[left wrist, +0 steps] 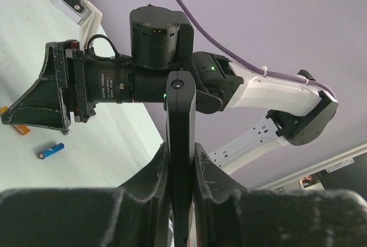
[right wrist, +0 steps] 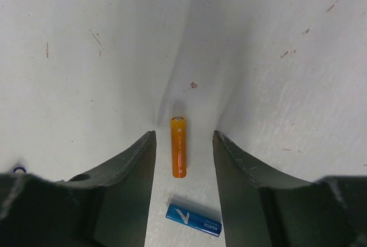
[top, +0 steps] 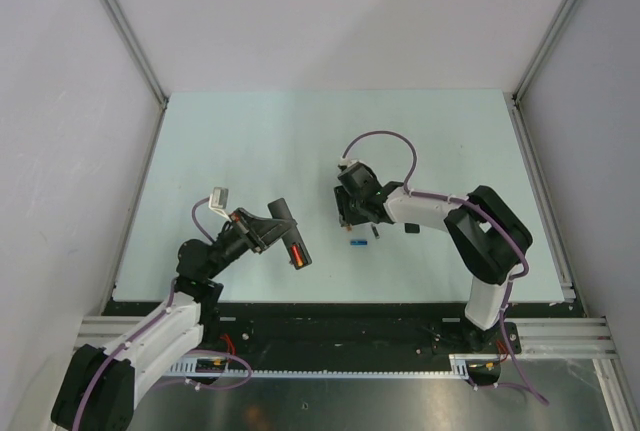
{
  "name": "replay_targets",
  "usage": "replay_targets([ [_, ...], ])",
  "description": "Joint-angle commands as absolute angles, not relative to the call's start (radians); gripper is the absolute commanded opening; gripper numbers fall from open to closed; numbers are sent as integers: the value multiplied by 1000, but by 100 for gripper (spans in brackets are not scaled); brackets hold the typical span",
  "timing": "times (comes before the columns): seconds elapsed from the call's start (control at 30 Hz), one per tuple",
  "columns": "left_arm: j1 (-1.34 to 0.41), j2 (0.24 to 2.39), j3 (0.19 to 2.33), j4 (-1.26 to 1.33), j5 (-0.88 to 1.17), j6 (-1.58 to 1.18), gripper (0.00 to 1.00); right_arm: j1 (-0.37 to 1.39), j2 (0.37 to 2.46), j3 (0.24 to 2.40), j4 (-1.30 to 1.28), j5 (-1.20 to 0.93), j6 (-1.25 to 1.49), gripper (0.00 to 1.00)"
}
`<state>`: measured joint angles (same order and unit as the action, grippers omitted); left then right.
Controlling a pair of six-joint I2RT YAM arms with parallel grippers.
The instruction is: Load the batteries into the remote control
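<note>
The fingers of my right gripper are on both sides of the orange battery's middle, so I will back up and pinch its end (right wrist: 179, 172) beside the blue battery, leaving the other end free.
My left gripper (top: 262, 233) is shut on the remote control (top: 287, 234), a slim black bar held above the table. One orange-red battery (top: 297, 256) sits in its recess near the lower end. In the left wrist view the remote control (left wrist: 181, 115) stands edge-on, pinched in my left gripper (left wrist: 181, 155). My right gripper (top: 348, 217) is open and low over the table. In the right wrist view the second orange battery (right wrist: 179, 146) lies on the table in my right gripper (right wrist: 183, 136), touching neither finger. That battery also shows in the left wrist view (left wrist: 18, 127).
A blue battery (right wrist: 193, 220) lies just in front of the orange one, also in the top view (top: 357, 243) and the left wrist view (left wrist: 50, 151). A tiny dark piece (top: 411, 228) lies right of my right gripper. Grey walls enclose the pale table (top: 250, 141).
</note>
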<state>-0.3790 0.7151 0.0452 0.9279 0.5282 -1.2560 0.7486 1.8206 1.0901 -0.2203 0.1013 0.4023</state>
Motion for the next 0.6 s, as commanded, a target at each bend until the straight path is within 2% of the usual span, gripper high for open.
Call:
replay_targets([
  [0.0,-371,718,38,962,543,-1238,0,744,1816,1124,-250,132,400,51],
  [0.2,-370,716,35,962,543,-1236,0,745,1792,1126,-256,129,408,52],
  [0.47,-371,712,32,960,545,-1238,0,795,1786,1131,-317,187,382,40],
  [0.57,-371,710,31,960,545,-1238,0,802,1790,1131,-319,198,380,40],
])
